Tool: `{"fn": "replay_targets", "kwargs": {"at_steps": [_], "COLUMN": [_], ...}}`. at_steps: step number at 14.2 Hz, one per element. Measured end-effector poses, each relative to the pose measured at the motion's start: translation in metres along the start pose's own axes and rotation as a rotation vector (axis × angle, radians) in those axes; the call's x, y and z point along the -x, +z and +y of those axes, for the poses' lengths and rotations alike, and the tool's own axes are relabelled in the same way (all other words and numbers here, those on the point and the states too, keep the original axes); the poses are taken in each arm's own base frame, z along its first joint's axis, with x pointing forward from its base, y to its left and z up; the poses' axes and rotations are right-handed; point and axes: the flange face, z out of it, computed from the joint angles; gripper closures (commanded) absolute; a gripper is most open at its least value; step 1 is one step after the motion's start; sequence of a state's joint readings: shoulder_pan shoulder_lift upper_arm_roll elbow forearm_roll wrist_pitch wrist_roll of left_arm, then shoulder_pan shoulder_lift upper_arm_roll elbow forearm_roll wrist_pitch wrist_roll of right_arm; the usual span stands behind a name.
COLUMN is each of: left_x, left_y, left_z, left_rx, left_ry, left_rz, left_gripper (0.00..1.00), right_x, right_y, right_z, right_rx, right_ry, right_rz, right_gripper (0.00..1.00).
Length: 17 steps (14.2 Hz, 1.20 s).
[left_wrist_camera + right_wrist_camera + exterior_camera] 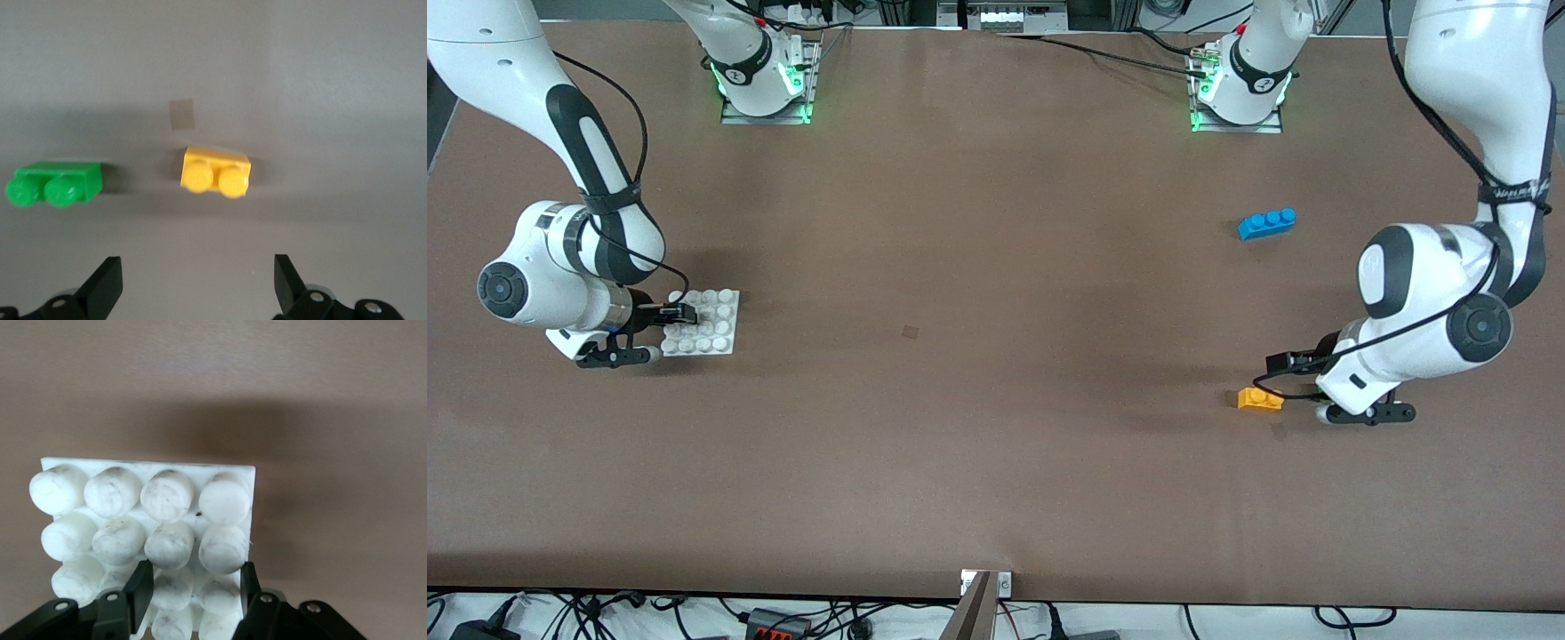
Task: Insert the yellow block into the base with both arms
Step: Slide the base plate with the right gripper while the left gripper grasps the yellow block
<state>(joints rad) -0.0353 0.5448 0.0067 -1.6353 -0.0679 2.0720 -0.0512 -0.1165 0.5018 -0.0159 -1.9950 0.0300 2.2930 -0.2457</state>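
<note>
The left gripper should next move to the yellow block beside the green brick and close on both block ends (1260,400) (215,172), with the studs between its fingers.
The yellow block (1260,399) lies on the brown table at the left arm's end, studs turned up. My left gripper (1273,378) hovers high over it, open and empty. In the left wrist view the block (215,173) lies ahead of the spread gripper (198,280), not between the fingers. The white base (711,333) lies flat at the right arm's end. My right gripper (680,313) is down on it. In the right wrist view the gripper (193,583) has its fingers closed around two columns of studs at one edge of the base (167,497).
A green two-stud brick (53,185) lies beside the yellow block; the left arm hides it in the front view. A blue three-stud brick (1267,223) lies farther from the front camera, at the left arm's end. A small tape mark (910,332) sits mid-table.
</note>
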Motion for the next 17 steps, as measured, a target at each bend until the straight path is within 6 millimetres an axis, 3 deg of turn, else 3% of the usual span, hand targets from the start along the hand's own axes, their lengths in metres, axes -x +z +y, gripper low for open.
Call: {"fn": "replay_targets", "kwargs": {"at_steps": [4, 9, 12, 17], "left_x": [-0.012, -0.019, -0.021, -0.024], "left_y": [0.019, 0.038, 0.048, 0.058], "left_z": [0.005, 0.01, 0.009, 0.01], "left_rx": [-0.005, -0.021, -0.023, -0.024], "left_ry": [0.044, 0.167, 0.182, 0.184], "left_rz": [0.032, 0.066, 0.069, 0.085], "left_gripper": [0.0, 0.0, 0.0, 0.0], "right_x": [-0.009, -0.015, -0.019, -0.019], "right_y": [0.002, 0.006, 0.01, 0.019], "right_z": [-0.048, -0.133, -0.199, -0.328], "right_rx": [0.004, -0.055, -0.114, -0.133], "right_ry": [-0.072, -0.094, -0.099, -0.04], "right_rz": [-0.005, -0.004, -0.002, -0.009], "right_gripper": [0.58, 0.59, 0.59, 0.59]}}
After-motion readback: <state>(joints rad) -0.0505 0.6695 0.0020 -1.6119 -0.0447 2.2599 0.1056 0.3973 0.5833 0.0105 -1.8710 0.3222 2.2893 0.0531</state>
